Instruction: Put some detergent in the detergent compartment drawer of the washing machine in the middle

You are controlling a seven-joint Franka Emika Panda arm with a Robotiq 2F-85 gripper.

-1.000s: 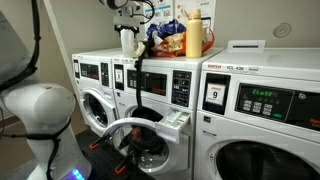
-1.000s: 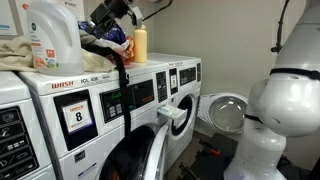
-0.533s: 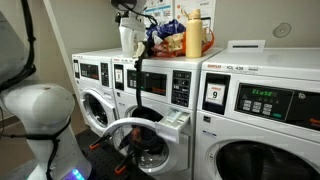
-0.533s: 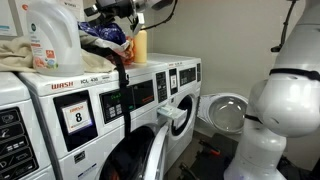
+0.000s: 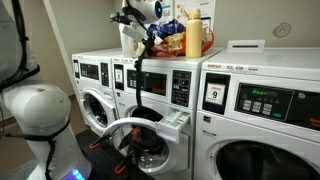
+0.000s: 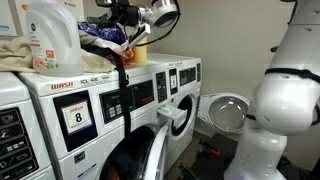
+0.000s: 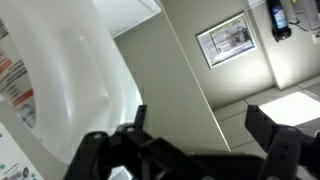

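Note:
The detergent jug's handle (image 5: 138,45) (image 7: 126,92), beside the pile of clothes, is the next place my gripper should go to and close.
The detergent jug (image 5: 128,38), whitish with a blue-and-red label, stands upright on top of the washers; it is large in the foreground of an exterior view (image 6: 50,35) and fills the left of the wrist view (image 7: 60,80). My gripper (image 5: 137,20) hangs open just above and beside the jug, over a pile of clothes (image 6: 120,14). In the wrist view the open jaws (image 7: 205,130) hold nothing, and the jug lies just outside the left finger. The middle washing machine (image 5: 160,88) (image 6: 150,92) has its door open (image 5: 128,135). Its detergent drawer (image 5: 176,122) (image 6: 172,113) is pulled out.
A pale yellow bottle with a matching cap (image 5: 195,36) (image 6: 139,44) and a heap of dark clothes (image 5: 160,38) sit on the washer tops beside the jug. A black strap (image 5: 140,80) hangs down the front. The larger washer with the "9" card (image 5: 250,100) stands alongside.
The wrist has swung and turned above the washer tops, bringing the open gripper closer beside the jug. The jug, the drawer and the door have not moved.

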